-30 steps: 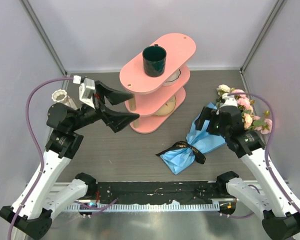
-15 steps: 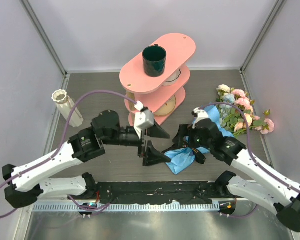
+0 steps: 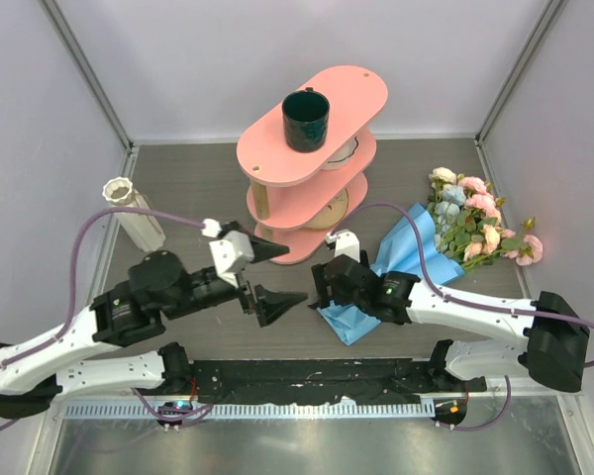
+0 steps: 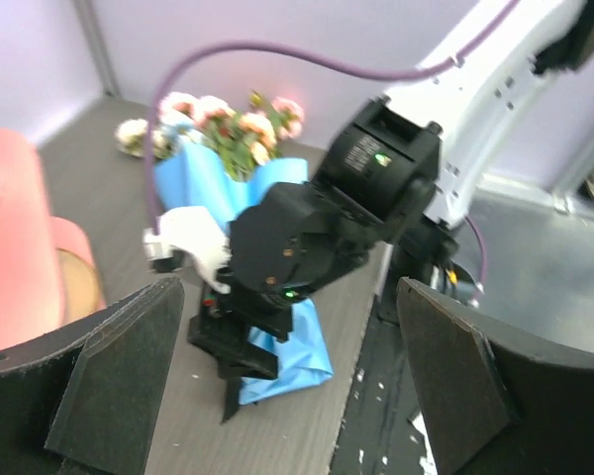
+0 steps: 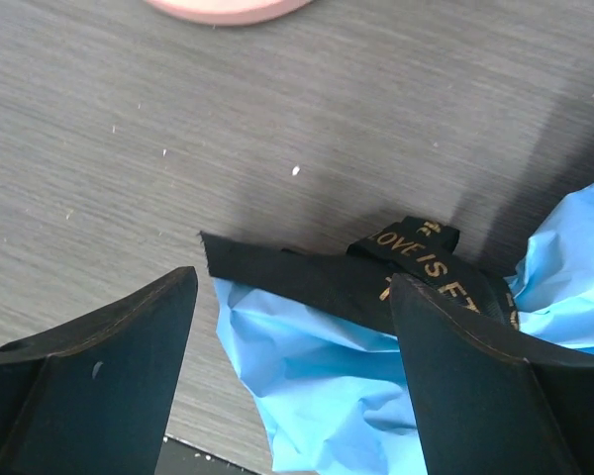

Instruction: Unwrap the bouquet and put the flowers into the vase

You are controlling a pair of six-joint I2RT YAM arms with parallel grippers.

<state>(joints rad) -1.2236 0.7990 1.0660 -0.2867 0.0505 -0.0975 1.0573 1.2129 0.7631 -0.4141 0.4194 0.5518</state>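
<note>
I need to close my left gripper on the loose end of the black ribbon (image 3: pixel 314 306) (image 4: pixel 232 401), next to the blue paper's wrapped end, to pull the ribbon away from the bouquet.
The bouquet lies on the table right of centre, its blue wrapping paper (image 3: pixel 401 252) pointing down-left and its flowers (image 3: pixel 478 220) fanned out at the far right. My right gripper (image 3: pixel 322 289) hovers open just above the wrapped end. In the right wrist view its jaws (image 5: pixel 292 282) straddle the black ribbon (image 5: pixel 376 282) with gold lettering and the crumpled blue paper (image 5: pixel 322 381), touching neither. My left gripper (image 3: pixel 282 275) is open and empty, a little left of the bouquet and facing it. The ribbed cream vase (image 3: pixel 134 212) stands at the far left.
A pink three-tier shelf (image 3: pixel 356 89) stands at the back centre, with a dark green mug (image 3: pixel 305 119) on its top tier. The left wrist view shows the right arm's wrist (image 4: pixel 307 233) over the blue paper (image 4: pixel 292 346), and the black base rail (image 4: pixel 381 396) nearby.
The left arm swung from beside the vase to mid-table, then drew back slightly. The right gripper travelled from the bouquet's flower end down to the ribbon-tied end.
</note>
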